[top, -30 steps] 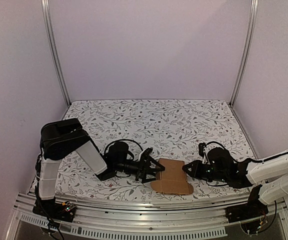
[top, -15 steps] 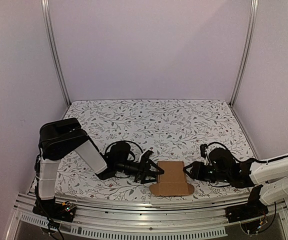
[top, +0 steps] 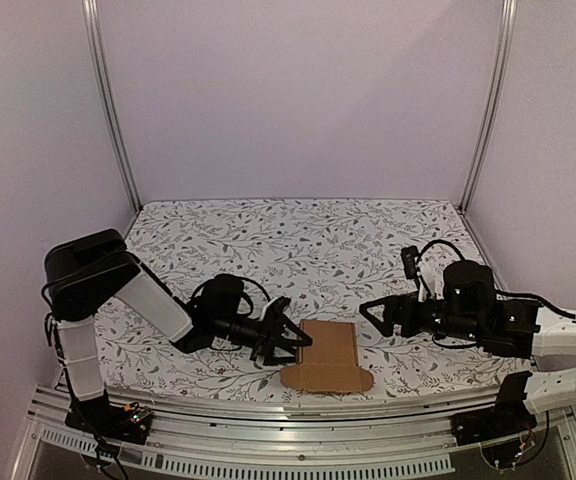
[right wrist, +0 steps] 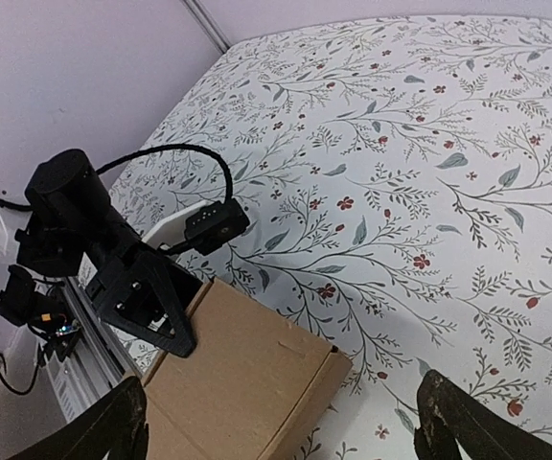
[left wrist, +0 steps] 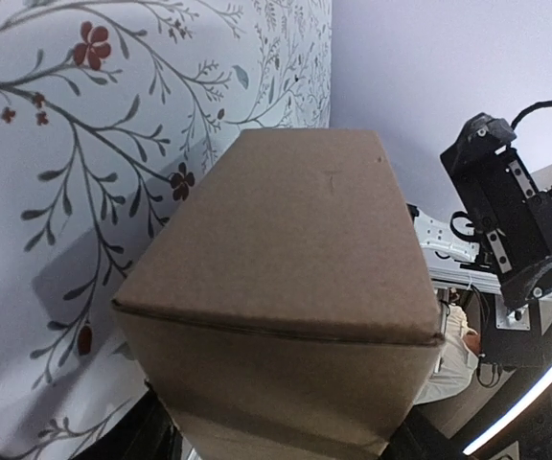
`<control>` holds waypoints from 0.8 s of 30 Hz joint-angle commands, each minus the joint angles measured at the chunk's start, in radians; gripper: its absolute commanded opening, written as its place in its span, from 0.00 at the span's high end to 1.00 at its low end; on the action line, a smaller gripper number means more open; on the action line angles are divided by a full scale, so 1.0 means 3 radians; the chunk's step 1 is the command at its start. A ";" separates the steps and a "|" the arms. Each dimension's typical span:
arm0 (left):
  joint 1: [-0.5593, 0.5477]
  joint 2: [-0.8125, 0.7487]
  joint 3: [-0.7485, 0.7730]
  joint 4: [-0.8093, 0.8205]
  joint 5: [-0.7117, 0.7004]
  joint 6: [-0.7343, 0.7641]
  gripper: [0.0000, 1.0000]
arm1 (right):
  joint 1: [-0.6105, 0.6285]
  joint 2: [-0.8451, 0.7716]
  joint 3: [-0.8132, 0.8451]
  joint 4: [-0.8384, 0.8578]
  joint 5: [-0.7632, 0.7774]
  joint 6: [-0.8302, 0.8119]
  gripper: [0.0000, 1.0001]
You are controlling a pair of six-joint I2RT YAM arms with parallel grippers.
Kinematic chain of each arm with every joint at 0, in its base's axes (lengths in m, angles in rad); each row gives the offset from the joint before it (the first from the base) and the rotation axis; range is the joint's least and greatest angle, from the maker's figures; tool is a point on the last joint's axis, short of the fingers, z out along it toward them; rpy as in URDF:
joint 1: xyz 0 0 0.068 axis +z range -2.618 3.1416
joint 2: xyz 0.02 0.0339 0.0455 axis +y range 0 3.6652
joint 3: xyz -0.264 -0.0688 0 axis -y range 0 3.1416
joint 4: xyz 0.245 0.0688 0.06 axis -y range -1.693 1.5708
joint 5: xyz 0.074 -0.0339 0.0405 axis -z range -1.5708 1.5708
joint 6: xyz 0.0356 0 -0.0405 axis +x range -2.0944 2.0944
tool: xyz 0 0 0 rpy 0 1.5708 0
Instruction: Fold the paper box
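Observation:
The next move for my right gripper is to go to the paper box's free side [top: 357, 346] [right wrist: 305, 412], opposite my left gripper, and close around its middle there.
The paper box [top: 328, 355] lies as a brown cardboard box with its front flap sticking out near the table's front edge, in the middle. My left gripper [top: 286, 340] reaches in from the left and is shut on the box's left end. In the left wrist view the paper box [left wrist: 286, 240] fills the frame, with dark fingers [left wrist: 151, 443] at its lower corners. My right gripper [top: 380, 314] hangs open to the right of the box, clear of it. In the right wrist view the paper box [right wrist: 247, 374] lies below and between its wide-spread fingertips [right wrist: 123, 422], with the left gripper [right wrist: 147, 302] on the box's far end.
A floral cloth [top: 308, 245] covers the table. An aluminium rail [top: 298, 415] runs along the front edge just below the box. Lilac walls and two metal posts [top: 108, 100] enclose the back and sides.
My right gripper has opened, let go of the box's right end and risen almost straight up. The left gripper has pulled the box a little left and toward the front edge.

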 commanded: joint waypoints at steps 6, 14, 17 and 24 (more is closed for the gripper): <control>0.0299 -0.0594 -0.0369 0.0088 0.0537 -0.0059 0.40 | -0.0002 -0.0009 0.0381 -0.0137 -0.0683 -0.1650 0.01; 0.0487 -0.0875 -0.0605 0.0694 0.0935 -0.0455 0.41 | 0.0246 -0.0167 0.0403 -0.0049 -0.1052 -0.3259 0.01; 0.0539 -0.1104 -0.0654 0.0602 0.1091 -0.0443 0.41 | 0.0485 -0.0207 0.0422 -0.0050 -0.0816 -0.3805 0.01; 0.0688 -0.1675 -0.0780 -0.0019 0.1371 -0.0225 0.40 | 0.1439 -0.0087 0.0435 0.0107 0.0742 -0.4996 0.01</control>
